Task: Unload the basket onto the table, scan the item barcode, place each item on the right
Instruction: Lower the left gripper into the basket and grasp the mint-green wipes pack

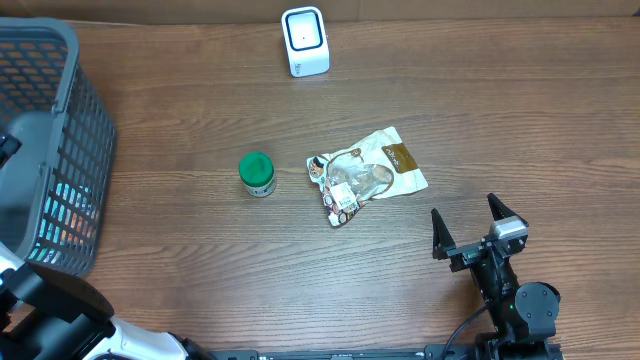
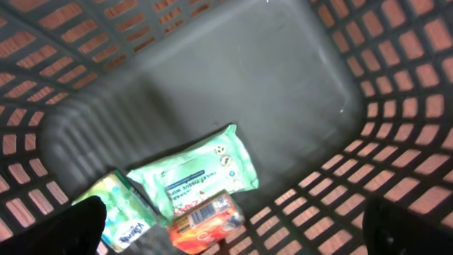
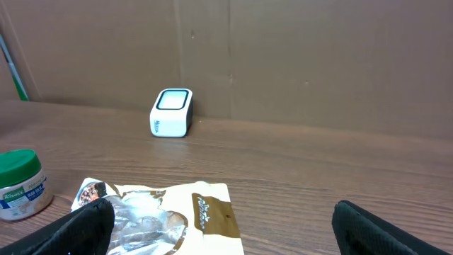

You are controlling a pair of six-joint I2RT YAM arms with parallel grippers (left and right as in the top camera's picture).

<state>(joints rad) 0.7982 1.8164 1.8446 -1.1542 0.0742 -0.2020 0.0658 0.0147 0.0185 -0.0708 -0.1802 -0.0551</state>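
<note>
My left gripper needs to close on the end with round symbols (image 1: pixel 64 190) (image 2: pixel 231 156) of the green wipes pack, which is the end farther away from the smaller green tissue pack.
The white barcode scanner (image 1: pixel 305 40) stands at the table's far edge and also shows in the right wrist view as the scanner (image 3: pixel 172 112). My left gripper (image 2: pixel 241 237) hangs open inside the grey basket (image 2: pixel 283 85), above an orange box (image 2: pixel 205 219) whose barcode faces up. Beside that box lie a green wipes pack (image 2: pixel 195 173) and a smaller green tissue pack (image 2: pixel 120 209). My right gripper (image 1: pixel 468 228) is open and empty near the front right of the table, facing a white and brown snack bag (image 1: pixel 365 175). That bag (image 3: pixel 177 216) lies just ahead of its fingers.
A green-lidded jar (image 1: pixel 257 173) stands left of the snack bag, seen too as the jar (image 3: pixel 20 185). The grey mesh basket (image 1: pixel 50 140) fills the table's left side. A cardboard wall (image 3: pixel 283 57) closes the back.
</note>
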